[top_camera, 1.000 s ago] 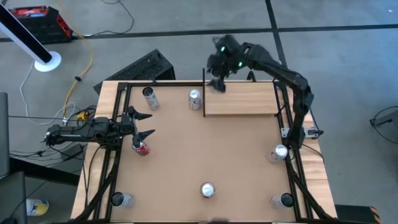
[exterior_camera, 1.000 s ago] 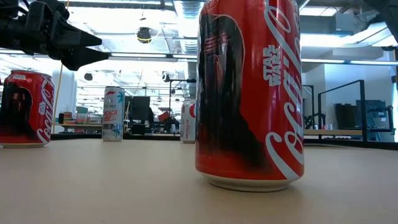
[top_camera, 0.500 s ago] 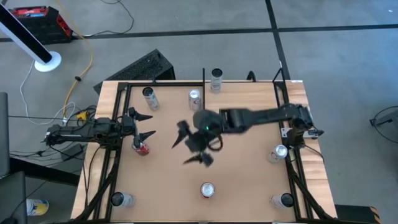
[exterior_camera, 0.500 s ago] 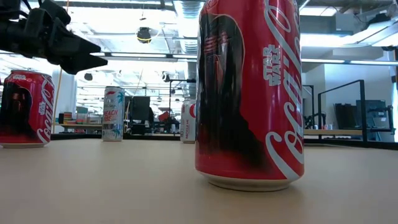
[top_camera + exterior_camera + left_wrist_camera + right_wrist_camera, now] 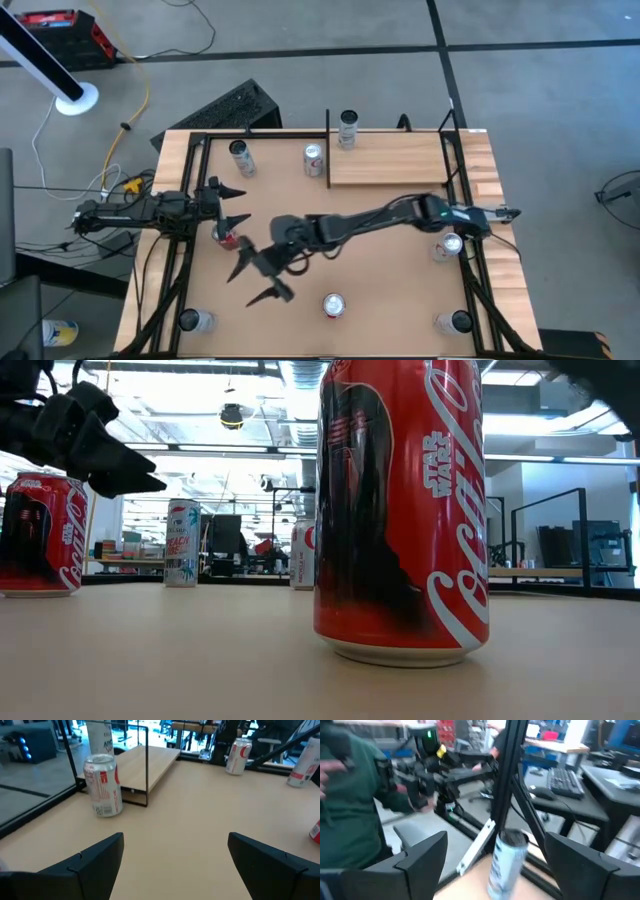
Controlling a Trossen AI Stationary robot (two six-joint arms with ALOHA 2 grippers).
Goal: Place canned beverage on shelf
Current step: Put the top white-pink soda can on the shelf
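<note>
My left gripper will grip the upper part of the black-topped can [image 5: 240,153] at the far side of the table, the can that is farther from the shelf.
The shelf [image 5: 395,160] is a pale plank platform at the table's far right, also seen in the left wrist view [image 5: 150,762]. A silver can [image 5: 347,128] stands upright on its far left corner. My right gripper [image 5: 252,285] hovers open over the table's near left part, facing a silver-blue can [image 5: 507,860]. At the left edge my left gripper [image 5: 240,203] is open and holds nothing between its fingers [image 5: 175,850]. A red can [image 5: 229,238] stands just beside it. Another red can [image 5: 333,305] stands near the front edge.
More cans stand on the table: two at the far side [image 5: 239,155] [image 5: 314,158], one at the right [image 5: 447,245], and one in each near corner [image 5: 193,320] [image 5: 455,322]. Black frame rails [image 5: 470,270] run along the table's sides. A person in a green sleeve [image 5: 350,805] is beyond the near edge.
My right gripper has drawn away from the shelf's far left corner, where the silver can now stands alone. It has swept fast across the table toward the near left, sinking and turning level. My left gripper has tipped down a little.
</note>
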